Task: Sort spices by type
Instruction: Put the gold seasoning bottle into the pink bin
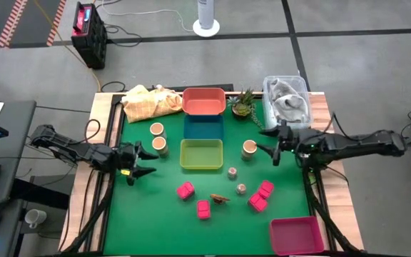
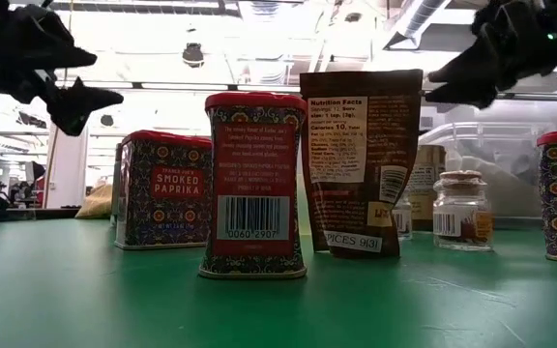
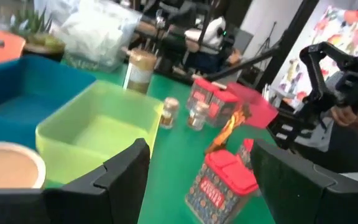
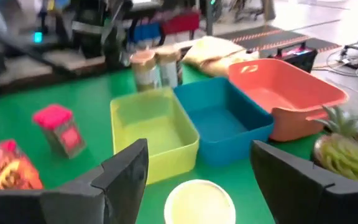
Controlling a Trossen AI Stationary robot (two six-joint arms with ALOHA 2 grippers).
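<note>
My right gripper is to close next on the upper body (image 1: 248, 150) of the single tan jar next to the yellow-green bin, just below the lid of that jar.
The spices stand on the green mat. Several pink tins (image 1: 185, 190) (image 1: 260, 198), two tiny grey jars (image 1: 232, 172) and a brown pouch (image 1: 220, 198) are at the near middle. Two tan jars (image 1: 158, 137) stand at the left, and one tan jar (image 1: 249, 148) at the right. My left gripper (image 1: 138, 165) is open and empty, raised above the mat, just left of the two tan jars. My right gripper (image 1: 271, 145) is open and empty, raised just right of the single tan jar. That jar's lid (image 4: 199, 202) shows below and between its fingers.
A coral bin (image 1: 204, 101), a blue bin (image 1: 204, 128) and a yellow-green bin (image 1: 201, 155) stand in a row at the mat's middle. A magenta bin (image 1: 296, 234) is near right. A yellow cloth (image 1: 148, 102), a green plant (image 1: 243, 103) and a clear container (image 1: 286, 100) stand at the far edge.
</note>
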